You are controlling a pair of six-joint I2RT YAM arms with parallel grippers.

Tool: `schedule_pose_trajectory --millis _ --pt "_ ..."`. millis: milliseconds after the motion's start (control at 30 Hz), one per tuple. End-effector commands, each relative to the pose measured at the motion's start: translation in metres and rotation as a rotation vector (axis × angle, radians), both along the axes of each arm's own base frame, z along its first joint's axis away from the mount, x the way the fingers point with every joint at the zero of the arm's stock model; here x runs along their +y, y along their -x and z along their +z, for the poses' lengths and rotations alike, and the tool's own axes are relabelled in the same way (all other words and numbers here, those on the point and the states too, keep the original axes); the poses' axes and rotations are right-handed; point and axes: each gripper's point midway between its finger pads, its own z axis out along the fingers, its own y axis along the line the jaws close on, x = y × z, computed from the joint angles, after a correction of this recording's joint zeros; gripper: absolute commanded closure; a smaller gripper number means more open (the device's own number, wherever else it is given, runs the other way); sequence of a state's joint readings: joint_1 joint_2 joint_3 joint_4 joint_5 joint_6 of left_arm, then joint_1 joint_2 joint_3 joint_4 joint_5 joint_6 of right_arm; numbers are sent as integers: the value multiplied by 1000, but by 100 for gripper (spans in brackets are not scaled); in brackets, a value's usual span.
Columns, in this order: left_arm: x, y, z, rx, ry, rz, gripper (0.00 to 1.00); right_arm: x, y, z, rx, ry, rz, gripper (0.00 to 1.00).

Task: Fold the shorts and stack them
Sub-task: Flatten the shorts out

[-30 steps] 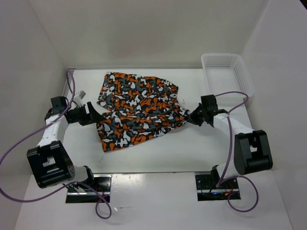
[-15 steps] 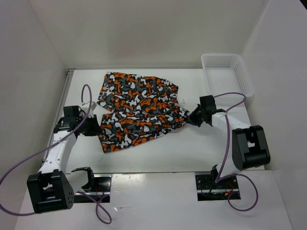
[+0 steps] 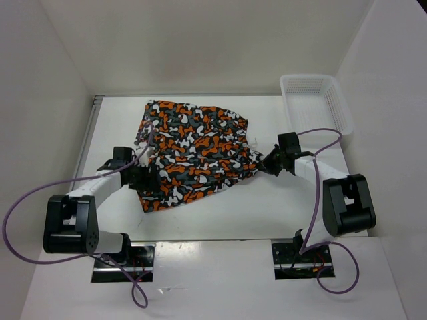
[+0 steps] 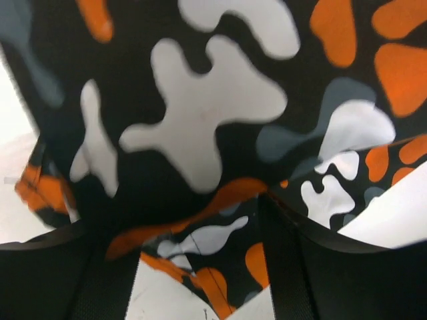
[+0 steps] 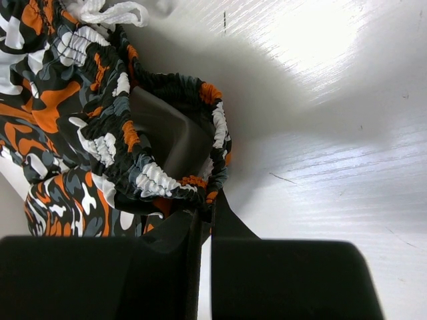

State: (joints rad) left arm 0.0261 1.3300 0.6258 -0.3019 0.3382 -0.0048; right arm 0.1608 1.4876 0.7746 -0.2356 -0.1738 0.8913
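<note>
My right gripper should release the waistband, setting it free on the bare table just off the near edge (image 3: 265, 183) of the shorts.
The camouflage shorts (image 3: 193, 152) lie partly spread in the middle of the table, the waistband bunched at their right side. My left gripper (image 3: 148, 179) is at the shorts' left edge. In the left wrist view its jaws (image 4: 183, 230) stand wide open with the hem of the shorts (image 4: 213, 107) lying between the fingers (image 4: 287, 260). My right gripper (image 3: 266, 165) is shut on the gathered elastic waistband (image 5: 170, 180). In the right wrist view the two jaws (image 5: 207, 215) are pressed together on the fabric. A white drawstring (image 5: 107, 12) shows at the top.
A white mesh basket (image 3: 313, 100) stands at the back right corner of the table (image 3: 267, 207). White walls close in the left, back and right sides. Purple cables loop from both arms.
My left arm has swung in from the left side of the table to the shorts' left edge, with the hem now between its open jaws. The right gripper keeps its hold and has barely moved.
</note>
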Motion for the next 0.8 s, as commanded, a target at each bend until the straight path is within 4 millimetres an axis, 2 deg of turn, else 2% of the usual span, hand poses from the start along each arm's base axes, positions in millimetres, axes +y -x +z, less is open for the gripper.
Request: schedule_pose_trajectory --millis 0,100,167,200,300,333,400,433,467,533,600,667,767 --pt "-3 -42 23 -135 -7 -19 29 2 -20 18 -76 -7 9 100" --pt "-8 -47 29 -145 18 -35 37 2 -20 18 -76 -7 9 100" --pt "-14 -45 29 -145 29 -53 38 2 -20 18 -76 -7 9 100" --pt "-15 -41 23 -125 37 -57 46 2 -20 19 -74 -12 2 100" --pt "-17 -31 15 -96 47 -62 56 2 -20 19 -74 -12 2 100" --pt "-17 -31 14 -96 47 -62 72 2 -20 19 -74 -12 2 100" --pt "-18 -27 13 -76 56 -66 81 2 -20 19 -74 -12 2 100" --pt "-18 -26 13 -76 56 -66 83 2 -20 19 -74 -12 2 100" --pt "-18 -23 12 -61 56 -66 78 2 -20 19 -74 -12 2 100" --pt "-18 -19 13 -52 56 -66 49 2 -20 19 -74 -12 2 100" --pt "-15 -15 13 -39 39 -56 29 2 -20 19 -74 -12 2 100" --pt "-13 -10 13 -36 31 -51 29 2 -20 19 -74 -12 2 100" --pt "-9 3 1 -2 9 -38 36 2 -20 19 -74 -12 2 100"
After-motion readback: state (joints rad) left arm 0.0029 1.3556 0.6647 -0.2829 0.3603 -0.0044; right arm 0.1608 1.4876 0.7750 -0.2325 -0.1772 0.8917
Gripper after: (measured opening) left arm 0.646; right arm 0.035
